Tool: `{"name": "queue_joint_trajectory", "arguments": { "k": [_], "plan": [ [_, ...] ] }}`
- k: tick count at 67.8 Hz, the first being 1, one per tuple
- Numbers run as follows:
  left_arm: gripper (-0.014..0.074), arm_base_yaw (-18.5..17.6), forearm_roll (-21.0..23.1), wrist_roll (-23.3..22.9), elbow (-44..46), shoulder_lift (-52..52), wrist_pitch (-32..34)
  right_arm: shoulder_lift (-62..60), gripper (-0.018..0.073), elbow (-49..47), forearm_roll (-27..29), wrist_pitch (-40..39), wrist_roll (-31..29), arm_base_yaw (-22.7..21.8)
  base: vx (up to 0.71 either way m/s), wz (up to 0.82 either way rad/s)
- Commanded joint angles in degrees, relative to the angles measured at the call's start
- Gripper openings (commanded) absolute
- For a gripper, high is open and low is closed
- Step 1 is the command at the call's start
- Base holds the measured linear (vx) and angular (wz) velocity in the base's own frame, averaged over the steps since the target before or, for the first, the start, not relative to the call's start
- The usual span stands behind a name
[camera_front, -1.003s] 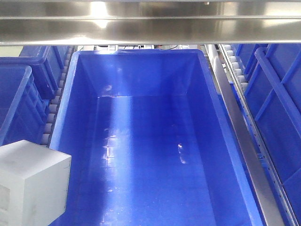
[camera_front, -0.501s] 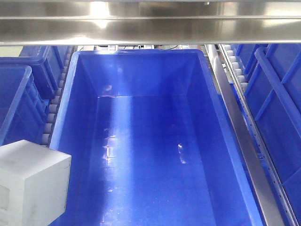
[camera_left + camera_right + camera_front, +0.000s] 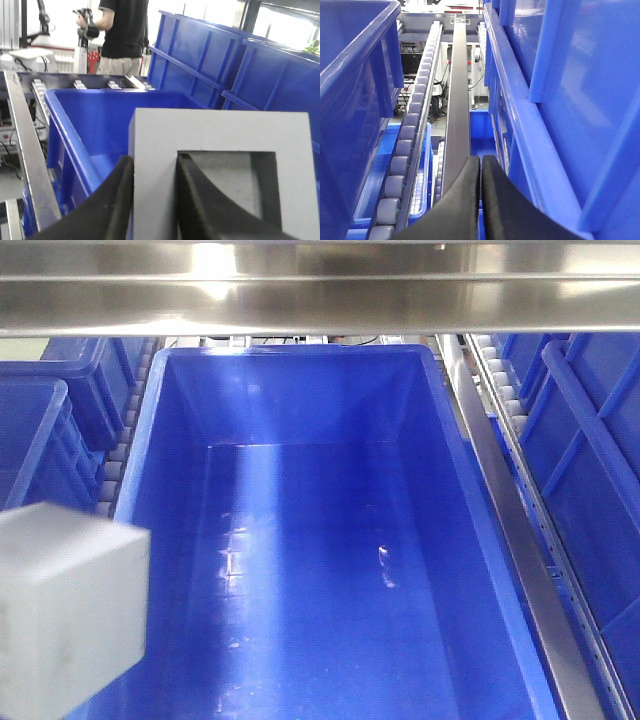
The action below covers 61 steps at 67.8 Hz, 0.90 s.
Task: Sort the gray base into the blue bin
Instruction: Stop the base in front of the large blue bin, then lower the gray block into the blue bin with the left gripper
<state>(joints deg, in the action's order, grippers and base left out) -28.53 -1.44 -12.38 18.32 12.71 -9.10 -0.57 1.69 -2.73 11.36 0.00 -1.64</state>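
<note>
My left gripper will let go of the gray base on the bottom of the blue bin, between the shiny white marks [image 3: 310,574]. The gray base is now above the bin's rim.
The gray base [image 3: 70,605] is a matte gray block at the lower left of the front view, blurred, above the left rim of the blue bin [image 3: 150,460]. In the left wrist view my left gripper [image 3: 154,172] is shut on the gray base [image 3: 220,135]: one finger is outside its left wall and the other is inside its square recess. The blue bin [image 3: 75,125] lies beyond and below it. My right gripper [image 3: 481,167] is shut and empty, pointing along a dark rail between bins.
More blue bins stand at the left [image 3: 30,440] and right [image 3: 590,470] of the big bin. Roller tracks [image 3: 110,470] and a metal rail [image 3: 510,530] run beside it. A steel beam [image 3: 320,290] crosses the top. A person [image 3: 122,35] stands behind.
The gray base has risen a little and now looks blurred with motion. The bin and the rest are unchanged.
</note>
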Motion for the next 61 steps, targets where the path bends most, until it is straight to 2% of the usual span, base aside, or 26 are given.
{"name": "queue_joint_trajectory", "arguments": {
  "k": [1, 22, 30, 39, 61],
  "plan": [
    [0.0002, -0.11, 1.44, -0.42, 5.60, 6.35, 6.23, -0.91, -0.0005, 0.42, -0.27, -4.11, -0.69, 0.01, 0.00, 0.00],
    [0.0003, -0.23, 1.78, 2.08, 22.82, 33.98, 3.03, -0.91, -0.0005, 0.42, -0.27, -4.11, -0.69, 0.01, 0.00, 0.00],
    [0.0003, -2.77, 1.44, 2.13, 27.60, 42.77, 2.91, -0.91, -0.0005, 0.42, -0.27, -4.11, -0.69, 0.01, 0.00, 0.00],
    [0.0003, -6.79, 1.44, 4.55, 33.26, 52.12, 3.06, -0.91, -0.0005, 0.42, -0.27, -4.11, -0.69, 0.01, 0.00, 0.00],
    [0.0003, -6.95, 2.78, 3.87, 44.27, 70.59, -0.34, -0.91, -0.0005, 0.42, -0.27, -4.11, -0.69, 0.01, 0.00, 0.00]
  ]
}}
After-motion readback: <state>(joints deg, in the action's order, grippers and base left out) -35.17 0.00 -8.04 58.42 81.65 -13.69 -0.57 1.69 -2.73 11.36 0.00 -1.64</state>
